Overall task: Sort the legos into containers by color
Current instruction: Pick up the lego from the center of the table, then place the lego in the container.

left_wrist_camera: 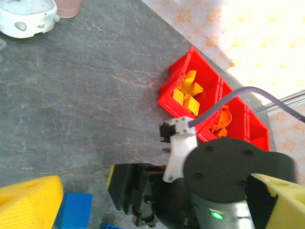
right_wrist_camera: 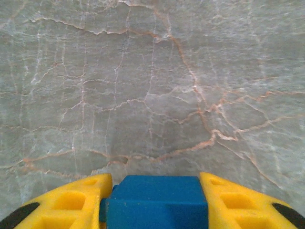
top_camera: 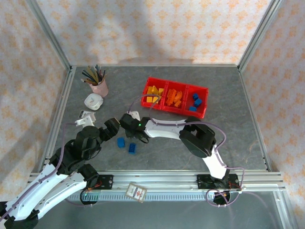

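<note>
Next, I set the blue lego among blue legos in the red tray's end container (top_camera: 193, 105) with my right gripper.
A blue lego (right_wrist_camera: 157, 200) sits between the yellow fingers of my right gripper (right_wrist_camera: 155, 202), which is shut on it, low over the grey table. From above, two other blue legos (top_camera: 121, 141) (top_camera: 132, 148) lie free on the table in front of the right gripper (top_camera: 135, 139); it holds neither of them. My left gripper (top_camera: 112, 128) stands open to their left, high above the table. The red tray of containers (top_camera: 177, 110) holds yellow pieces (top_camera: 153, 91) on the left, orange ones (top_camera: 174, 97) in the middle and blue ones (top_camera: 196, 101) on the right.
A pink cup of pencils (top_camera: 99, 86) and a white gadget (top_camera: 94, 101) stand at the back left, with a small white item (top_camera: 86, 114) nearer. The right arm's wrist (left_wrist_camera: 224, 181) lies close in front of the left gripper. A card (top_camera: 136, 192) rests on the front rail.
</note>
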`<control>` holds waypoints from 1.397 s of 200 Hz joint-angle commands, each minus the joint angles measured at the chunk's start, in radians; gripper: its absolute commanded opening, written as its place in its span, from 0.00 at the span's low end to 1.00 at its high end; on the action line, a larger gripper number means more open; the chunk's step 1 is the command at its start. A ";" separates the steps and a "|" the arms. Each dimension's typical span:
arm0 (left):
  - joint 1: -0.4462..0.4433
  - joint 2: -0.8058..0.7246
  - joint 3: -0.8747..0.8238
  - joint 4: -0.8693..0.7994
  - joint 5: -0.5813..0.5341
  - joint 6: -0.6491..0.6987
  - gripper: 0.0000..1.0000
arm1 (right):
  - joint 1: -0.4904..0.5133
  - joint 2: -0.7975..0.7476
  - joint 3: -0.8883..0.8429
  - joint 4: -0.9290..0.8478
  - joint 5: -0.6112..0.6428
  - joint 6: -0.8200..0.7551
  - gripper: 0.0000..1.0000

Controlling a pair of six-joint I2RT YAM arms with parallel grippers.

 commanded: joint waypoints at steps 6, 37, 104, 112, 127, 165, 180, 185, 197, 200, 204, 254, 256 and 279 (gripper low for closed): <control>0.008 0.034 0.017 0.058 0.028 0.029 0.99 | -0.036 -0.153 -0.071 0.020 0.030 -0.005 0.36; 0.008 0.095 0.026 0.134 0.076 0.067 0.99 | -0.105 -0.285 -0.159 0.024 0.050 -0.010 0.35; 0.009 0.294 0.046 0.378 0.191 0.160 0.99 | -0.377 -0.515 -0.316 0.008 0.116 -0.041 0.35; 0.009 0.322 0.051 0.404 0.205 0.172 0.99 | -0.426 -0.530 -0.327 0.015 0.115 -0.049 0.35; 0.008 0.375 0.060 0.452 0.227 0.183 0.99 | -0.505 -0.534 -0.336 0.023 0.117 -0.058 0.35; 0.008 0.477 0.073 0.566 0.270 0.207 0.99 | -0.650 -0.480 -0.306 0.054 0.126 -0.093 0.35; 0.009 0.506 0.085 0.583 0.276 0.213 0.99 | -0.684 -0.437 -0.283 0.073 0.149 -0.110 0.35; 0.009 0.513 0.090 0.584 0.277 0.214 0.99 | -0.696 -0.421 -0.273 0.071 0.161 -0.111 0.35; 0.009 0.533 0.103 0.582 0.278 0.220 0.99 | -0.725 -0.391 -0.258 0.075 0.162 -0.111 0.36; 0.009 0.536 0.106 0.582 0.279 0.222 0.99 | -0.732 -0.383 -0.258 0.080 0.159 -0.112 0.35; 0.009 0.540 0.107 0.582 0.277 0.223 0.99 | -0.741 -0.374 -0.255 0.085 0.156 -0.112 0.35; 0.009 0.562 0.117 0.590 0.283 0.224 0.99 | -0.789 -0.309 -0.193 0.091 0.151 -0.143 0.49; 0.009 0.562 0.117 0.588 0.283 0.223 0.99 | -0.791 -0.310 -0.192 0.089 0.153 -0.145 0.51; 0.009 0.558 0.119 0.584 0.278 0.225 0.99 | -0.790 -0.330 -0.185 0.085 0.135 -0.159 0.63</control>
